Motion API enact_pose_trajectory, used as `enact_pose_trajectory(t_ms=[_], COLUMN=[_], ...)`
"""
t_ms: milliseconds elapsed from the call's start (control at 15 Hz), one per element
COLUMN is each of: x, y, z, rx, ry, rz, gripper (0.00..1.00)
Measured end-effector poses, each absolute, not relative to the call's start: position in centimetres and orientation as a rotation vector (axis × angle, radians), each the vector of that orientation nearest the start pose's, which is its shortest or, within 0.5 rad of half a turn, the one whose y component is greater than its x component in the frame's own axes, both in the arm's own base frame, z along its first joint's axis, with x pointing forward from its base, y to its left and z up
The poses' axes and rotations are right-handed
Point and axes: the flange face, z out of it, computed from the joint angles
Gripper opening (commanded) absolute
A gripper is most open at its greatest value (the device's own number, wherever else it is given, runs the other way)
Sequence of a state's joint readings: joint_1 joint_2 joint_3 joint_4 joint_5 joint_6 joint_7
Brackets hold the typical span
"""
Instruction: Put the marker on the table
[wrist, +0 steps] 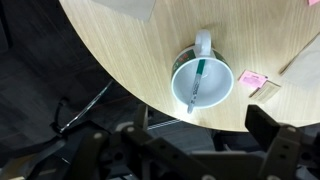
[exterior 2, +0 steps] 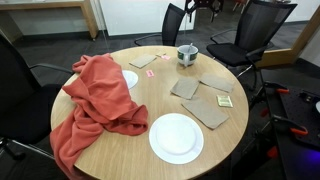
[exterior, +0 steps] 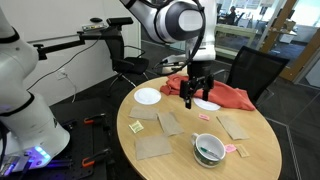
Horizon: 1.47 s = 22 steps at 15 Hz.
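The robot's gripper should next move to the marker's white end [exterior: 215, 153] [wrist: 192, 101], at the white cup's rim across from the cup's handle, and close there.
The marker [wrist: 197, 83] is a slim light stick with green markings lying inside a white cup [wrist: 202, 80], leaning against its wall. The cup stands near the edge of the round tan table [wrist: 120, 45]. It shows in both exterior views [exterior: 208, 150] [exterior 2: 187, 53]; the marker itself is hard to make out there. My gripper [exterior: 197, 92] is open and empty, hanging well above the table, apart from the cup. In the wrist view its two dark fingers frame the bottom of the picture [wrist: 185, 152], with the cup above them.
A red cloth [exterior 2: 95, 100] lies over one side of the table. White plates [exterior 2: 176, 137] [exterior: 148, 96] and several brown paper squares [exterior 2: 210, 108] lie on top. A pink note [wrist: 252, 78] sits beside the cup. Black chairs [exterior: 255, 65] stand around the table.
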<state>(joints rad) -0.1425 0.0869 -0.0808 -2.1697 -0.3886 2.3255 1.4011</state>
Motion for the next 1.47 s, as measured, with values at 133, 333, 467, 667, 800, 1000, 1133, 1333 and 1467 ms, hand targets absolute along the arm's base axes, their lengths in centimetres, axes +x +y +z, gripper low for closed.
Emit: enact_pose_trajectory(t_ms=[133,333,467,667,800,1000,1133,1333,1467], x=[54.7,55.9,56.9,58.6,59.6,60.8,61.5,62.1,62.5], y=[-13.6,-14.4,-14.7,-15.1,-15.4,-16.2,-16.8,-17.4,-17.7], z=[35.1,33.5,32.6,31.1,30.0,28.2,27.0,25.5,24.5], rx=[-2.464,-2.313,-2.228,-2.140,-2.125,-2.129,-2.129,-2.124,-2.122], ry=[2.249,2.426,2.513,2.597,2.620,2.642,2.659,2.681,2.693], rz=[-0.380,-0.421,-0.456,-0.486,-0.492,-0.492,-0.491,-0.481,-0.473], gripper=[1.00,1.00,1.00,1.00,1.00,1.00,0.90,0.81,0.83])
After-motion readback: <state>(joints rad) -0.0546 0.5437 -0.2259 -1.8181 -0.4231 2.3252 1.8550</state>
